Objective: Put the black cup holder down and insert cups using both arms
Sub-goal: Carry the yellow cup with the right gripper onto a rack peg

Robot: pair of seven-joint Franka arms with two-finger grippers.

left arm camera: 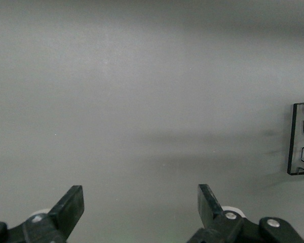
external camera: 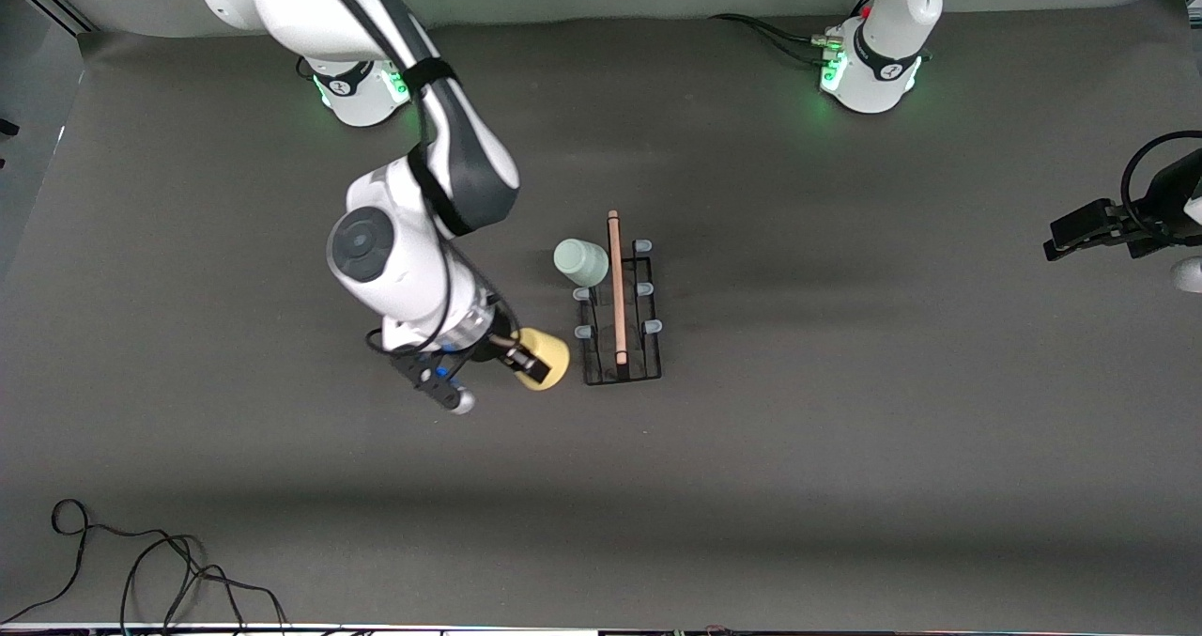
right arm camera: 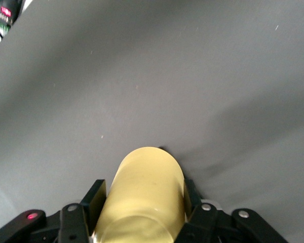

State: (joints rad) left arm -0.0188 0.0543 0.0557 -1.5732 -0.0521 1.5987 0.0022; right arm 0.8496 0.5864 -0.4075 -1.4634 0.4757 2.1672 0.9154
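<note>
The robot's right gripper needs to put the yellow cup on the holder's nearest bare peg (external camera: 586,341) on the pale green cup's side.
The black cup holder (external camera: 622,309) stands mid-table, its wooden rod handle (external camera: 616,284) running along it. The pale green cup (external camera: 580,262) sits upside down on the holder's peg farthest from the front camera, on the right arm's side. My right gripper (external camera: 526,362) is shut on the yellow cup (external camera: 547,359), held on its side just beside the holder's nearest peg on that side; the cup fills the right wrist view (right arm camera: 147,192) between the fingers (right arm camera: 95,195). My left gripper (external camera: 1080,230) waits open and empty at the left arm's end of the table (left arm camera: 140,202). The light blue cup is out of view.
Several bare pale-capped pegs (external camera: 645,288) stand on the holder. Loose black cables (external camera: 141,570) lie at the table's near edge toward the right arm's end. The black wire cup holder (left arm camera: 301,139) shows at the edge of the left wrist view.
</note>
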